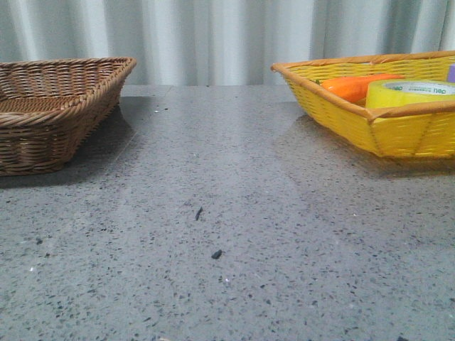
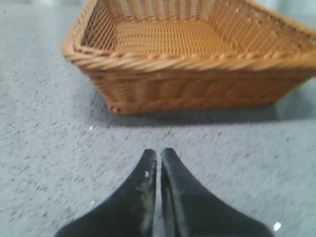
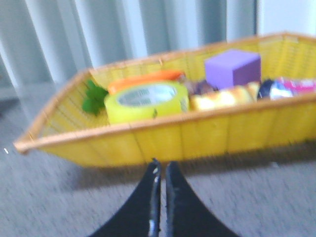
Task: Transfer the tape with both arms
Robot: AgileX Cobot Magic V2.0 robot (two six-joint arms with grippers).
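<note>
Next, my right gripper grips the tape's side (image 1: 378,92) (image 3: 113,103) that faces the brown wicker basket, with one finger outside the tape and one in its hole.
The tape (image 1: 410,93), a wide yellow roll with a white printed core, lies flat in the yellow basket (image 1: 398,131) at the back right. It also shows in the right wrist view (image 3: 146,102), next to an orange carrot-shaped object (image 3: 143,79). My right gripper (image 3: 160,166) is shut and empty, low over the table just outside the yellow basket's near wall (image 3: 163,140). My left gripper (image 2: 159,153) is shut and empty, over the table in front of the brown wicker basket (image 2: 192,86). Neither gripper shows in the front view.
The brown wicker basket (image 1: 53,114) stands at the back left and holds nothing visible. The yellow basket also holds a purple block (image 3: 232,68), green leaves (image 3: 94,97) and several wrapped items (image 3: 289,86). A grey speckled table (image 1: 227,249) lies between the baskets; curtains hang behind.
</note>
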